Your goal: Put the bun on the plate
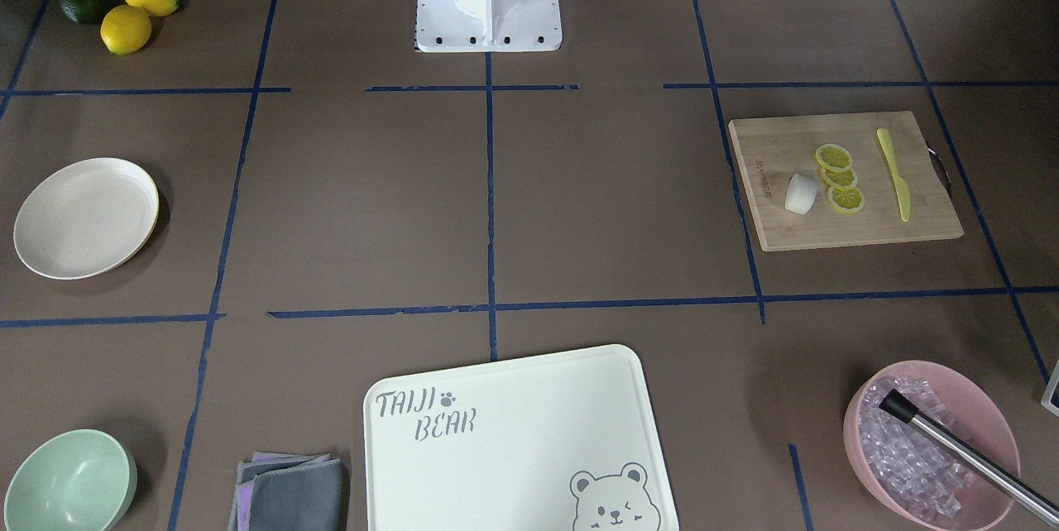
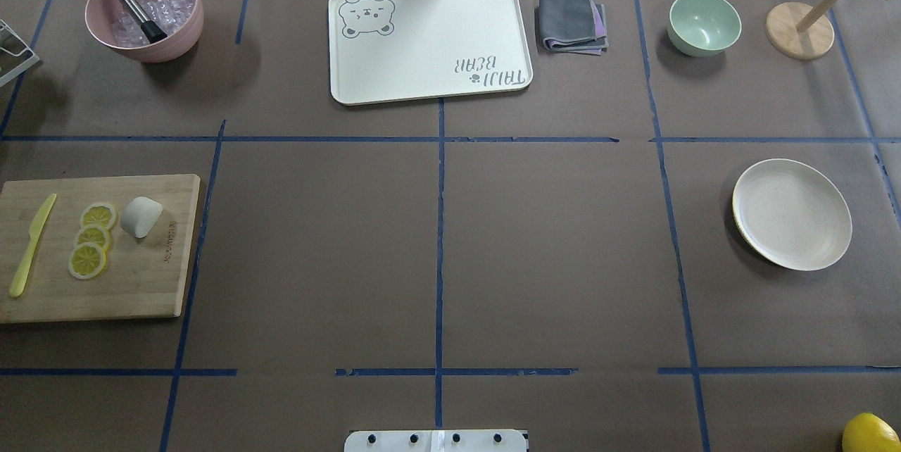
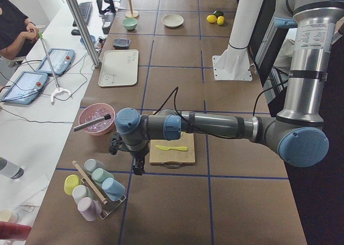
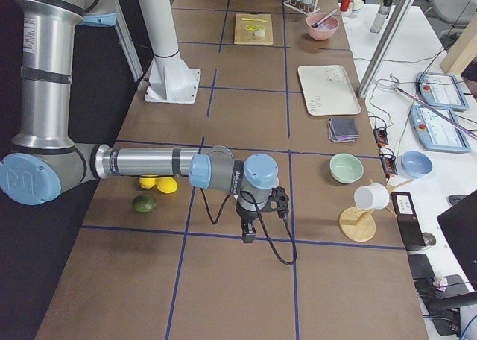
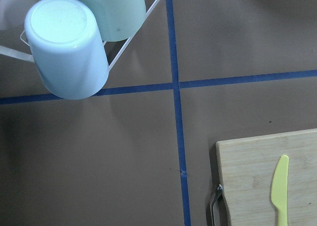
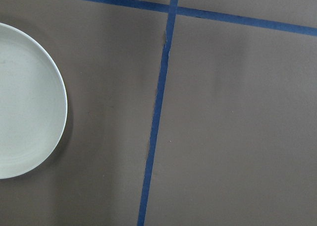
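The cream plate needs moving. Next, my right gripper will close on the cream plate's outer rim (image 1: 20, 217) (image 6: 66, 116), on the side that is farthest from the cutting board.
The white bun (image 1: 800, 193) (image 2: 141, 216) lies on a wooden cutting board (image 2: 134, 290), beside three lemon slices (image 2: 92, 239). The cream plate (image 1: 86, 217) (image 2: 792, 214) sits bare at the opposite end of the table; its rim (image 6: 60, 82) shows in the right wrist view. My left gripper (image 3: 138, 167) hangs beyond the board's outer end, over the brown mat near a cup rack. My right gripper (image 4: 248, 234) hangs past the plate's end of the table. Both show only in the side views, and both are open.
A yellow knife (image 2: 31, 244) lies on the board. A pink bowl of ice with a metal tool (image 2: 144, 12), the TAIJI BEAR tray (image 2: 429, 40), a grey cloth (image 2: 571, 21) and a mint bowl (image 2: 703, 22) line the far side. Lemons and a lime (image 1: 124, 10) lie near the robot's base.
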